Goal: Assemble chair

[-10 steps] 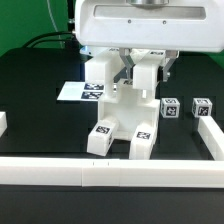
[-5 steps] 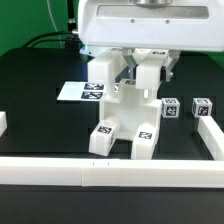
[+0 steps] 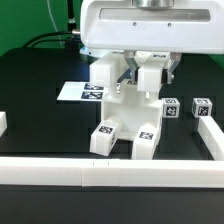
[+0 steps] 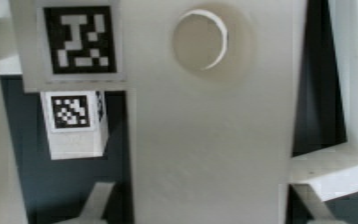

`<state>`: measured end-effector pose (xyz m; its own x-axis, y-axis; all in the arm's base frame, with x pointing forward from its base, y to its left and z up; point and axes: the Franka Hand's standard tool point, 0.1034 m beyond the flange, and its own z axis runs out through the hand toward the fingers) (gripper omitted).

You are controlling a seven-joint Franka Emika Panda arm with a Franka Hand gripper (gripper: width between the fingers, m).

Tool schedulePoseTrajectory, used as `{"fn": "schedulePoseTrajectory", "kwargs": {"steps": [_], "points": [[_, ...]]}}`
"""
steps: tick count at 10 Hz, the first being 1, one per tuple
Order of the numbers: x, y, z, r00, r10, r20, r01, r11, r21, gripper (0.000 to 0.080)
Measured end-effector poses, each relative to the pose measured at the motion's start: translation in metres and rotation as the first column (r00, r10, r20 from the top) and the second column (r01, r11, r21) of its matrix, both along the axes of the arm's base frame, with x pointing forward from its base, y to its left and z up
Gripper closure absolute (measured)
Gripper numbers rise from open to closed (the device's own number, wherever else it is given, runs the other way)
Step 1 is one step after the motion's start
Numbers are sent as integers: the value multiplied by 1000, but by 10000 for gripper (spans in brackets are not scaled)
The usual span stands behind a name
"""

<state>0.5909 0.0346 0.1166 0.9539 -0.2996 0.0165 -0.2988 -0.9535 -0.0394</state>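
Note:
Next, I release the chair's upper part low on the white base (image 3: pixel 115 98), just above the two tagged posts.
In the exterior view the partly joined white chair (image 3: pixel 126 108) stands on the black table, and its two tagged posts (image 3: pixel 103 134) (image 3: pixel 145 139) reach toward the front rail. My gripper (image 3: pixel 136 66) comes down from above and is shut on the chair's upper part. The wrist view is filled by a broad white slab (image 4: pixel 211 120) with a round recess (image 4: pixel 202 40) and a marker tag (image 4: pixel 83 40). Both fingers (image 4: pixel 98 198) press against the slab's edges, with the gripper (image 4: pixel 211 196) centred on it. A second tagged piece (image 4: pixel 73 112) lies behind.
The marker board (image 3: pixel 82 91) lies flat behind the chair on the exterior view's left. Two small tagged white blocks (image 3: pixel 170 108) (image 3: pixel 202 107) sit at the exterior view's right. Low white border rails run along the front (image 3: pixel 110 171), right (image 3: pixel 211 136) and left (image 3: pixel 3 122).
The held chair has shifted slightly toward the exterior view's right, its posts moving with it. The grip has stayed the same.

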Motion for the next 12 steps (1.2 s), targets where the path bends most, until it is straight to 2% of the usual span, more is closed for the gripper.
{"fn": "schedulePoseTrajectory", "kwargs": {"steps": [2, 7, 10, 12], "points": [[-1, 0, -2, 1000, 0, -3, 0, 1000, -1, 515], [-4, -5, -25, 1000, 7, -18, -7, 1000, -17, 515], [-6, -13, -38, 999, 37, -33, -37, 999, -25, 515], [-4, -16, -41, 998, 55, -33, -56, 998, -27, 515]]}}
